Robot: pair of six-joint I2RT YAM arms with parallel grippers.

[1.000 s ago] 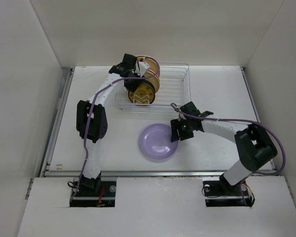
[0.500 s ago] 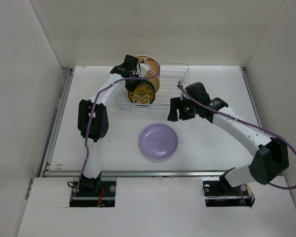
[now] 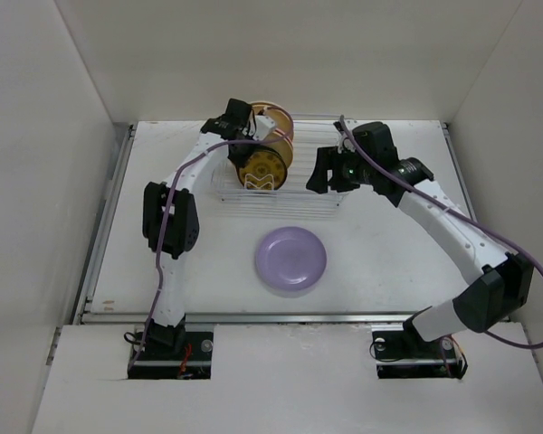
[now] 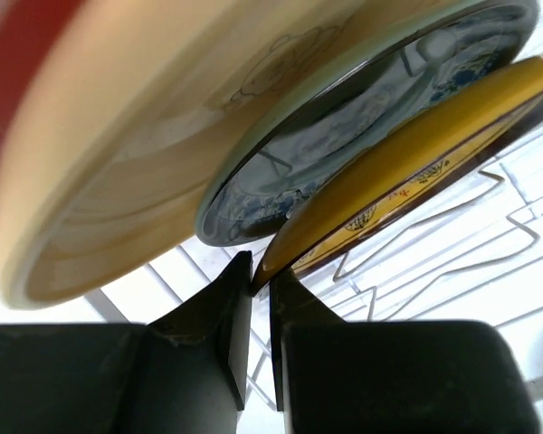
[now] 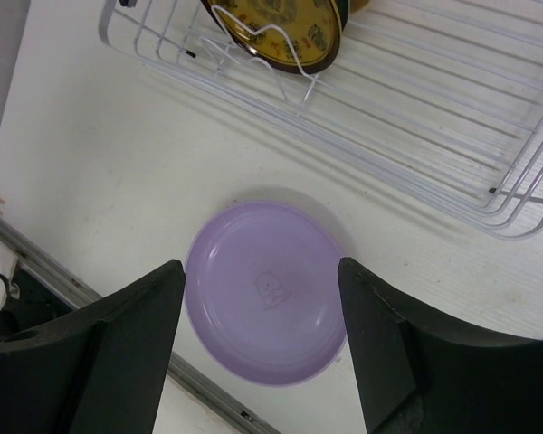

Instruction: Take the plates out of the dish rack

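Observation:
The robot's left gripper will release the amber-yellow plate on the bare table point(image 3: 216, 268) between the robot's left arm and the lavender plate.
The dish rack point(image 3: 317, 167) stands at the back of the table. At its left end the plates stand on edge: an amber-yellow plate point(image 3: 262, 168) in front and a cream plate point(image 3: 279, 127) behind. In the left wrist view my left gripper point(image 4: 261, 276) is shut on the rim of the amber-yellow plate point(image 4: 407, 154), with a teal plate point(image 4: 362, 136), the cream plate point(image 4: 145, 154) and a red one point(image 4: 18, 54) behind it. A lavender plate point(image 3: 290, 260) lies flat on the table. My right gripper point(image 3: 324, 177) hangs open and empty over the rack's front right.
The right wrist view looks down on the lavender plate point(image 5: 267, 294), the rack's front wires point(image 5: 416, 172) and the amber-yellow plate point(image 5: 276, 27). White walls enclose the table on three sides. A metal rail point(image 3: 290, 316) runs along the near edge.
My right gripper let go of the lavender plate, opened wider and rose back toward the rack. My left gripper closed on the amber-yellow plate's rim, and that plate shifted slightly.

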